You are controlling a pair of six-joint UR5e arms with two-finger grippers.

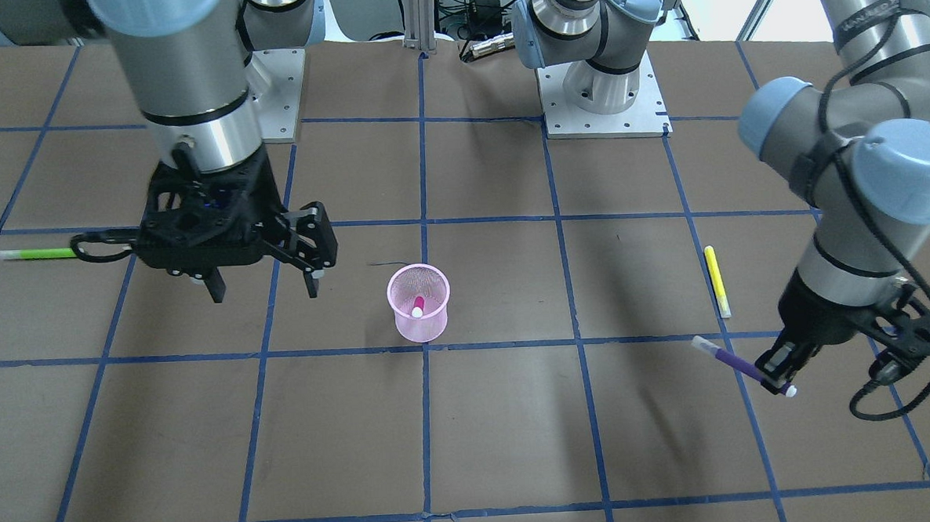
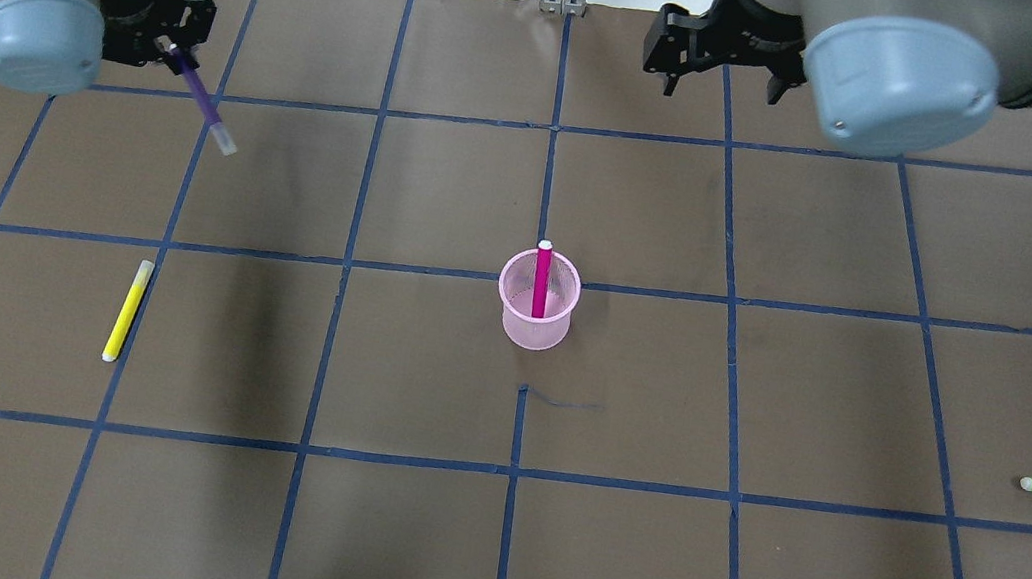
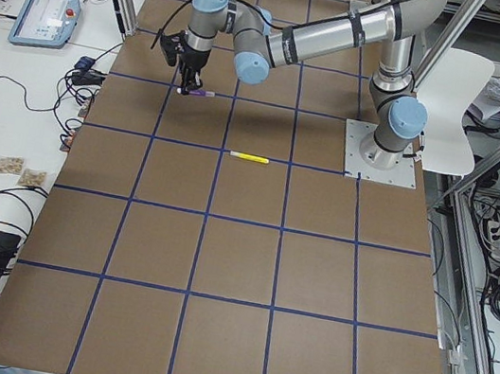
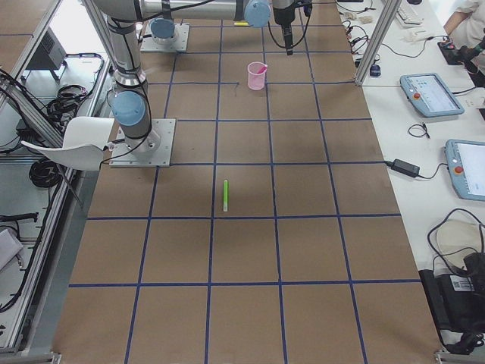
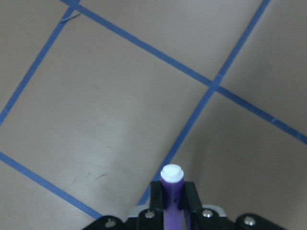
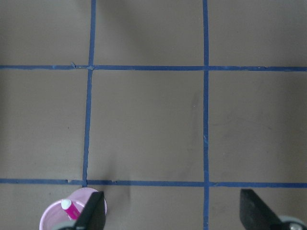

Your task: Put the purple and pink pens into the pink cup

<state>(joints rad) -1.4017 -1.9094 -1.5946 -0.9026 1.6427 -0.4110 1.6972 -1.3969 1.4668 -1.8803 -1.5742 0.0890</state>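
Note:
Next, my left gripper releases the purple pen inside the pink cup [image 1: 430, 296], next to the pink pen.
The pink mesh cup [image 1: 419, 302] stands upright near the table's middle, and it also shows in the overhead view [image 2: 537, 301]. The pink pen [image 2: 541, 283] stands inside it, white cap up. My left gripper [image 1: 780, 373] is shut on the purple pen [image 1: 732, 359] and holds it tilted above the table, far from the cup. The left wrist view shows the pen [image 5: 171, 191] clamped between the fingers. My right gripper [image 1: 266, 289] is open and empty, hanging above the table beside the cup. In the right wrist view the cup [image 6: 72, 213] sits at the left finger.
A yellow pen [image 1: 717, 280] lies flat on the table near my left gripper. A green pen [image 1: 37, 254] lies flat beyond my right gripper. Blue tape lines grid the brown table [image 2: 401, 536].

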